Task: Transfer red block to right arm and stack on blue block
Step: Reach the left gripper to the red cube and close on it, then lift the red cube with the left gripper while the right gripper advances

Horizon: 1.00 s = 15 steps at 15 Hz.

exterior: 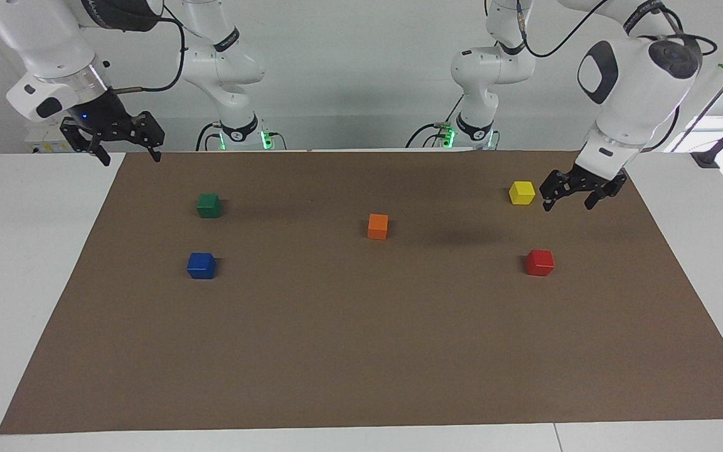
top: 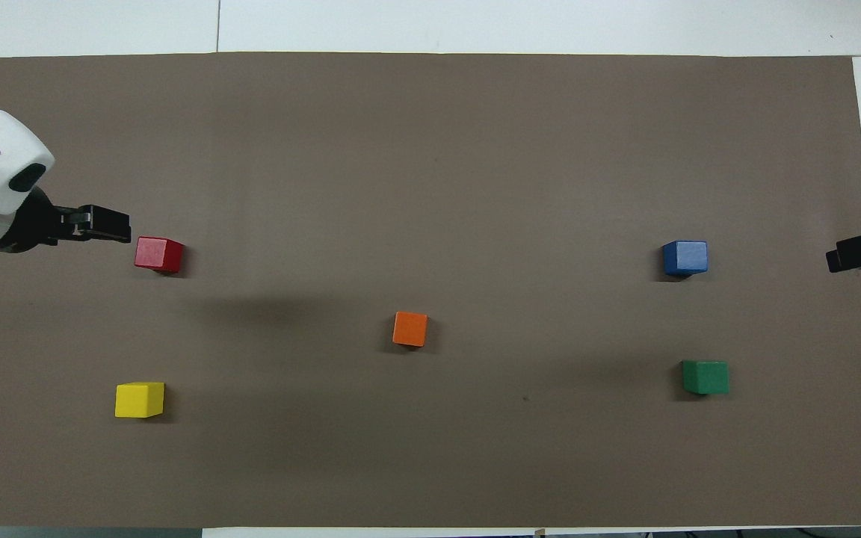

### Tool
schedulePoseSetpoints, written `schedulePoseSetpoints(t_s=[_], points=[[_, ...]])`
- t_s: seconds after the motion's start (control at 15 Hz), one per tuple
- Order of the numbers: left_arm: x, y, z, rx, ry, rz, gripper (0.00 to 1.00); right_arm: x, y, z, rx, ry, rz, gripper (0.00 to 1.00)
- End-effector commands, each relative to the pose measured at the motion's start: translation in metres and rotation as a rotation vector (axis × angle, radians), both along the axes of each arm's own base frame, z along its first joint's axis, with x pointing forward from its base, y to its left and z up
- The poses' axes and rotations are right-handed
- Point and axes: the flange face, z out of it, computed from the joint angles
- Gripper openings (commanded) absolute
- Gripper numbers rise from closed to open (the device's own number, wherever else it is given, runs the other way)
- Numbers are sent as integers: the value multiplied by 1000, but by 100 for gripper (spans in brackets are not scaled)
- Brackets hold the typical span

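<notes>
I should close my left gripper on the opposite sides [top: 158, 255] of the red block, because this block must pass to my right gripper.
The red block [exterior: 539, 262] [top: 159, 254] sits on the brown mat toward the left arm's end. The blue block [exterior: 201, 265] [top: 684, 258] sits on the mat toward the right arm's end. My left gripper [exterior: 568, 206] [top: 115, 224] is open and empty. It hangs above the mat at the left arm's end, clear of the red block and touching nothing. My right gripper [exterior: 132, 161] [top: 843, 258], with the blue wrist light, is open and empty. It waits above the middle of the mat's edge at the right arm's end.
A yellow block [exterior: 521, 192] [top: 140, 400] lies nearer to the robots than the red block. A green block [exterior: 208, 205] [top: 705, 376] lies nearer to the robots than the blue block. An orange block [exterior: 378, 226] [top: 409, 329] sits mid-mat [exterior: 361, 351].
</notes>
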Motion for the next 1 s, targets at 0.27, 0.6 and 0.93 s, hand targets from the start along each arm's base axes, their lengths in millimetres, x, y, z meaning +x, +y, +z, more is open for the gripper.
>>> schedulePoseSetpoints(t_s=[0.27,0.6,0.93], points=[[9,31,-124,31,-49,-49,100,-22,4,-60,222,-33,-49,100],[11,34,-148,29,-52,-79,100,-22,13,-98,508,-30,-79,100],[14,25,-166,26,-45,-96,100,-31,12,-132,859,-91,-3,100]])
